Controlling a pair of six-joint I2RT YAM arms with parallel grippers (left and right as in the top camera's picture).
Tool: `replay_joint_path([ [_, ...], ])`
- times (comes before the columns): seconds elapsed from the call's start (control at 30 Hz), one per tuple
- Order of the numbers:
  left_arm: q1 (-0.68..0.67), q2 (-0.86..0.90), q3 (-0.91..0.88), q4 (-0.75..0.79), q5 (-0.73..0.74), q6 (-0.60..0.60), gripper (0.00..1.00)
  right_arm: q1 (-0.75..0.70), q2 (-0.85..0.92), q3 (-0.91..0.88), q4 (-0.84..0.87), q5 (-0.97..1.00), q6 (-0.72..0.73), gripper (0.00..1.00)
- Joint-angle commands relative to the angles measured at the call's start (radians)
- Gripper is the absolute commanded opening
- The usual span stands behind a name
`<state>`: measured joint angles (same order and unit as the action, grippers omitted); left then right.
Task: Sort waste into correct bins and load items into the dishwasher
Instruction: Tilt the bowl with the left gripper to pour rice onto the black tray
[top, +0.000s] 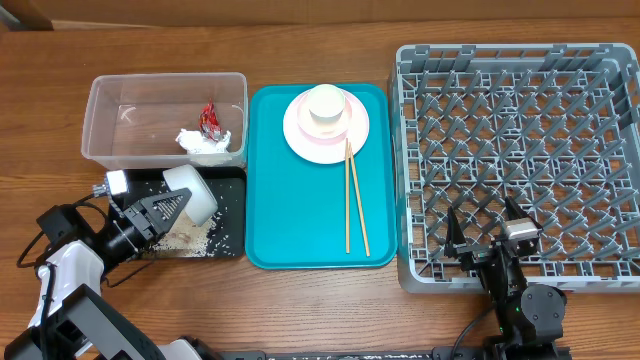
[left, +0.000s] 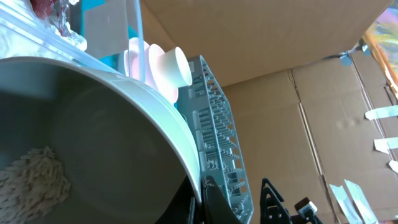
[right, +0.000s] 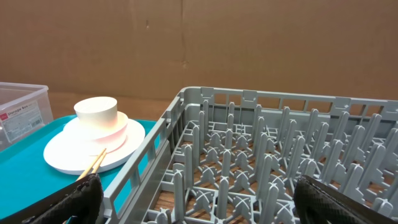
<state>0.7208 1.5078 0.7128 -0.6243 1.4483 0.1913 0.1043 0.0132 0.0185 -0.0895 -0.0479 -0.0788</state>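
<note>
My left gripper needs to let the white bowl go on the teal serving tray (top: 298, 209) between the black tray and the chopsticks.
My left gripper (top: 178, 208) is shut on the rim of a white bowl (top: 192, 192), tipped on its side over the black tray (top: 228, 196). Rice grains (top: 190, 238) lie on that tray, and more rice (left: 34, 177) clings inside the bowl (left: 106, 143). The clear tub (top: 165, 117) holds a red wrapper (top: 210, 117) and a white tissue (top: 205, 142). A small white cup (top: 325, 103) sits on a bowl on the pink plate (top: 300, 135), with chopsticks (top: 352, 200) beside it. My right gripper (top: 490, 232) is open over the grey dish rack (top: 520, 150) front edge.
The teal serving tray (top: 300, 220) lies between the bins and the rack. In the right wrist view the rack pegs (right: 267, 162) stand between my fingers, with the plate stack (right: 93, 134) to the left. A cardboard wall stands behind the table.
</note>
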Motion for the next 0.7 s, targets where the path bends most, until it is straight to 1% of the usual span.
replay_joint_path([
  [0.0,0.006,0.002,-0.006,-0.026,0.074,0.013,0.04,-0.004,-0.008,-0.011,0.008,0.003,0.0,1.0],
  [0.1,0.006,0.002,-0.006,-0.04,0.12,0.015,0.04,-0.004,-0.008,-0.011,0.008,0.003,0.0,1.0],
  [0.33,0.029,0.002,-0.006,-0.036,0.116,0.026,0.04,-0.004,-0.008,-0.011,0.008,0.003,0.0,1.0],
  [0.67,0.108,0.002,-0.007,-0.106,0.117,0.032,0.04,-0.004,-0.008,-0.011,0.008,0.003,0.0,1.0],
])
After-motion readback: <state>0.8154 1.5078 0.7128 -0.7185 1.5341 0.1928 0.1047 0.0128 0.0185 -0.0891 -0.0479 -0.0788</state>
